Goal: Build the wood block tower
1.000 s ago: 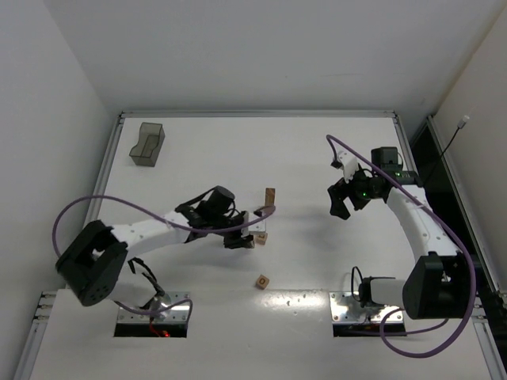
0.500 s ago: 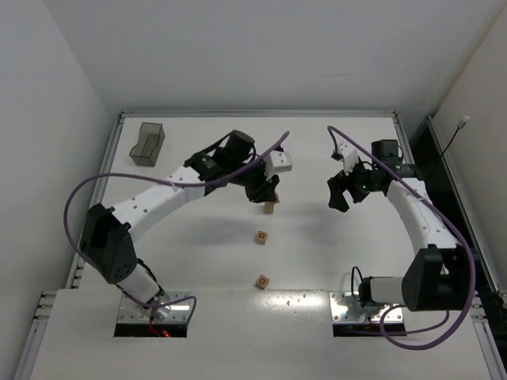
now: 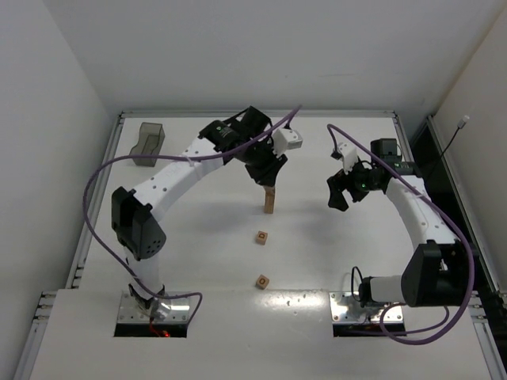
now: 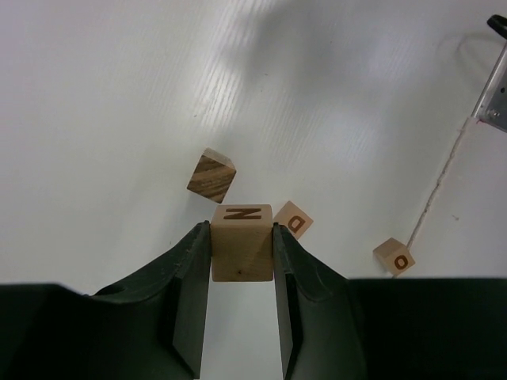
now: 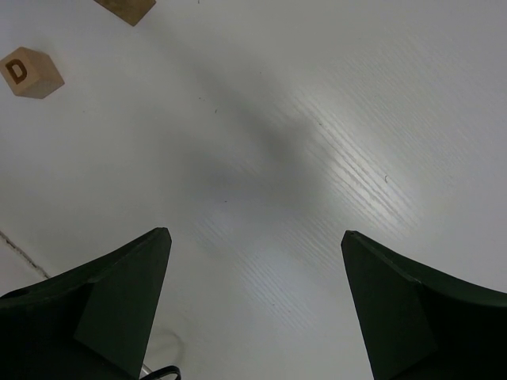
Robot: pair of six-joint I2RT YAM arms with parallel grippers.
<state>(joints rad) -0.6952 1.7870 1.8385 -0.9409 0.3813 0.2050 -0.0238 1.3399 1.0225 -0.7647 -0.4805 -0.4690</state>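
Next, I release the N block from my left gripper on the wood-grain top of the narrow tan tower [image 3: 270, 191] [image 4: 210, 180] in the middle of the table.
The tower [image 3: 268, 203] is a narrow tan column in mid-table; the left wrist view shows its wood-grain top [image 4: 211, 175]. My left gripper [image 3: 267, 179] hangs just above and beside it. That same gripper [image 4: 242, 229] is shut on a wood block marked N [image 4: 242, 253], held off the table. Two loose wood blocks lie nearer the arms' bases: a D block [image 3: 261, 237] [image 4: 293, 218] and an O block [image 3: 262, 281] [image 4: 394, 256]. My right gripper [image 3: 342, 194] [image 5: 255, 237] is open and empty, right of the tower.
A translucent dark-grey bin [image 3: 147, 143] stands at the far left corner. Purple cables loop off both arms. The right wrist view catches the D block [image 5: 30, 72] and a corner of the tower [image 5: 125, 8] at its top left. A raised rim edges the table.
The left arm has swung from beside the loose blocks near the front to the far side, and its gripper now hangs over the tower with the N block. The right gripper has barely moved.
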